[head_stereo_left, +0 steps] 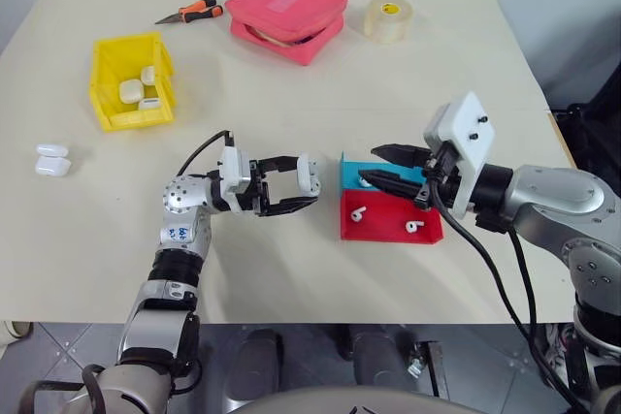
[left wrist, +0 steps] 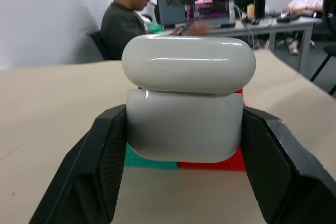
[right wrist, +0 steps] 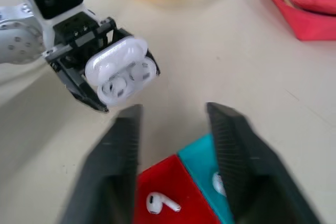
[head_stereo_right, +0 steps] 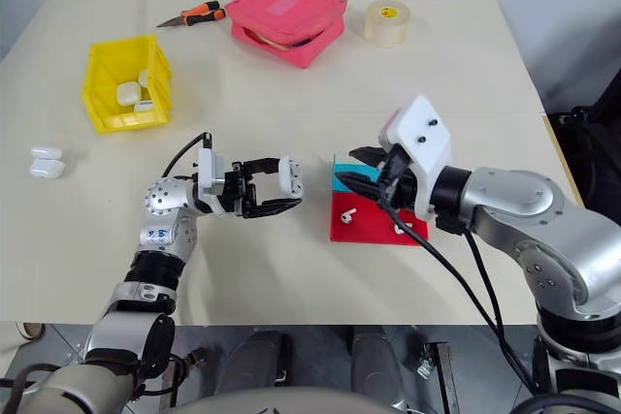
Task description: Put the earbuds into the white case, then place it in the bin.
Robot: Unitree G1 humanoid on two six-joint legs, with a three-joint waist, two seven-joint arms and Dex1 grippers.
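Note:
The robot's left gripper will let go of the white case, now held level above the table, among the other white cases in the yellow bin (head_stereo_left: 130, 89).
My left gripper (head_stereo_left: 307, 181) is shut on the white case (left wrist: 184, 124), held level above the table with its lid hinged open. The case's open inside (right wrist: 122, 72) faces my right gripper (head_stereo_left: 380, 168), which hovers open over the trays with nothing between its fingers. Two earbuds (head_stereo_left: 359, 212) (head_stereo_left: 415, 226) lie in the red tray (head_stereo_left: 388, 237). Another earbud (right wrist: 218, 183) lies in the teal tray (head_stereo_left: 351, 170) beside one right finger. The yellow bin (head_stereo_left: 107, 104) stands at the far left and holds several white cases.
One more white case lies open on the table left of the bin. A pink pouch (head_stereo_left: 286, 15), a tape roll (head_stereo_left: 388, 18) and an orange-handled tool (head_stereo_left: 191, 13) sit along the far edge. A person (left wrist: 123, 22) sits in the background.

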